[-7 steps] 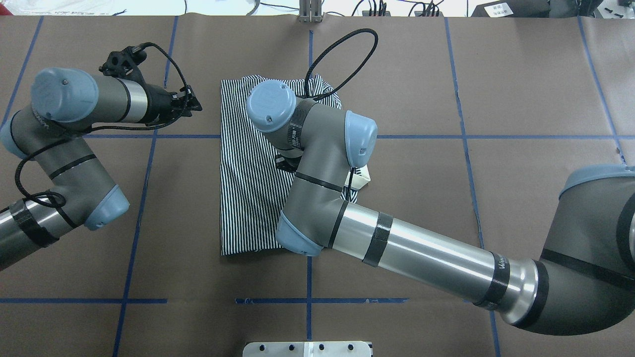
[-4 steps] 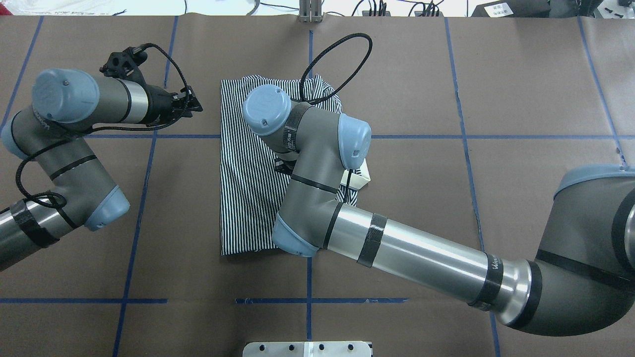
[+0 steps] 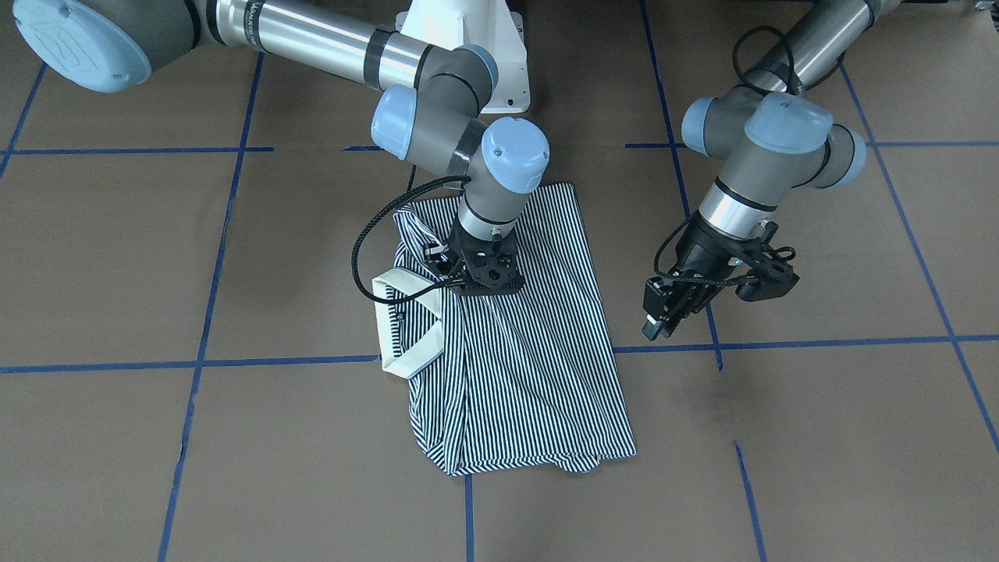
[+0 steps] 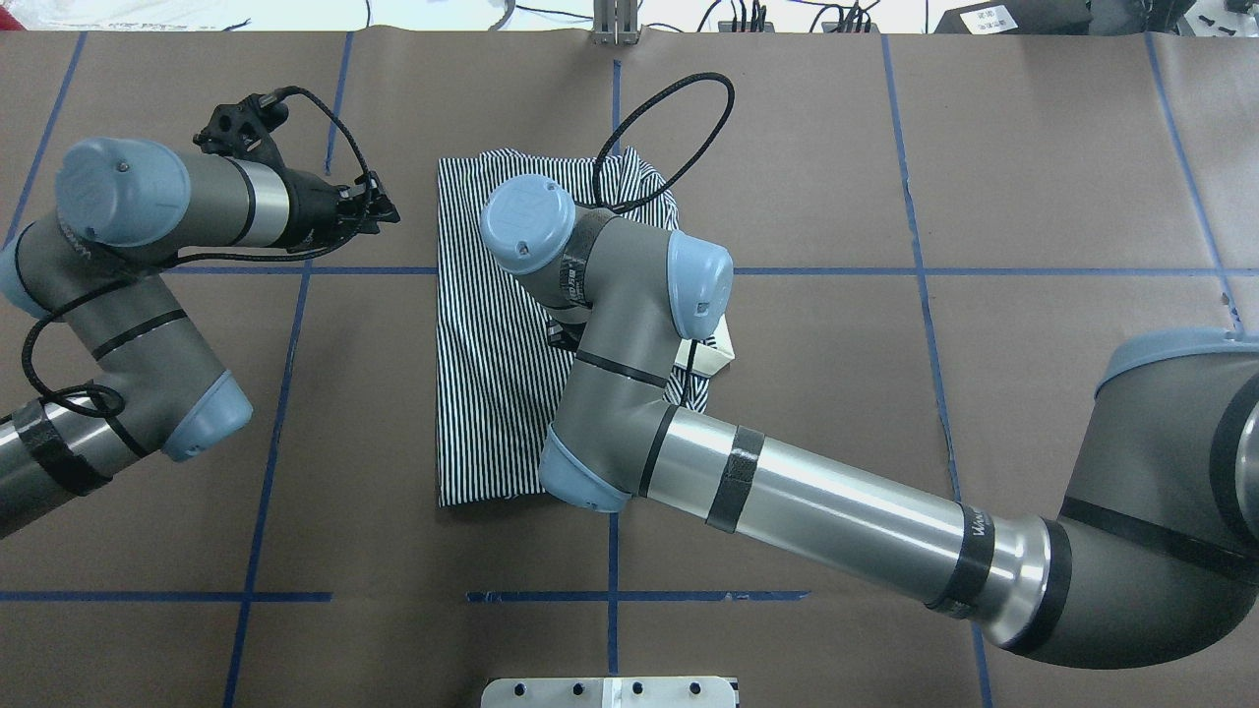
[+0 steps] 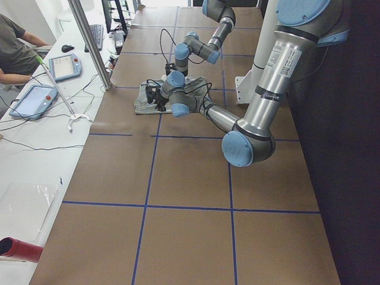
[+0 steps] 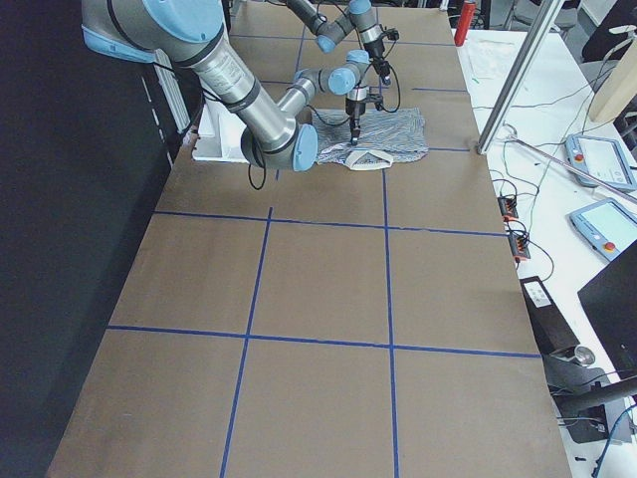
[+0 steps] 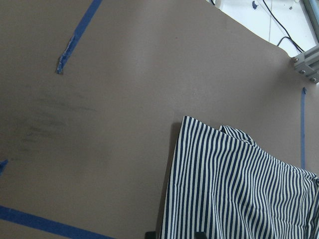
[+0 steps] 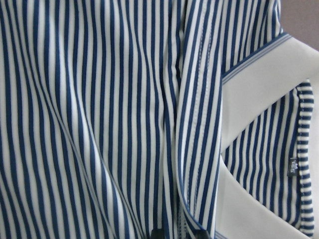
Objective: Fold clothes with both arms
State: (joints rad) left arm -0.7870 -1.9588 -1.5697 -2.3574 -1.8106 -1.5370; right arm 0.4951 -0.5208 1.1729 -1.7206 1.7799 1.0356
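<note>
Next, I take the top layer's folded edge (image 8: 190,213) with my right gripper and pull it partly over the collar, because the shirt's top layer lies doubled back in a fold beside the collar.
The striped polo shirt (image 3: 531,367) lies folded into a tall rectangle on the brown table, its cream collar (image 3: 406,332) sticking out at one side. My right gripper (image 3: 476,287) points straight down and presses into the shirt just beside the collar, shut on a ridge of striped fabric (image 8: 199,149) that fills the right wrist view. In the overhead view the right wrist hides that gripper above the shirt (image 4: 492,354). My left gripper (image 3: 655,321) hangs partly open and empty above bare table, apart from the shirt's edge (image 7: 174,164); seen from overhead, the left gripper (image 4: 386,211) tapers to a point.
Blue tape lines (image 4: 295,393) grid the table. The white pedestal base (image 3: 468,55) stands behind the shirt. A metal post (image 5: 89,41) and a side bench with tablets (image 5: 65,65), where a person (image 5: 15,47) sits, run along the far edge.
My right arm's wrist has shifted slightly toward the left over the shirt. The left arm has barely drifted. The shirt's outline looks the same.
</note>
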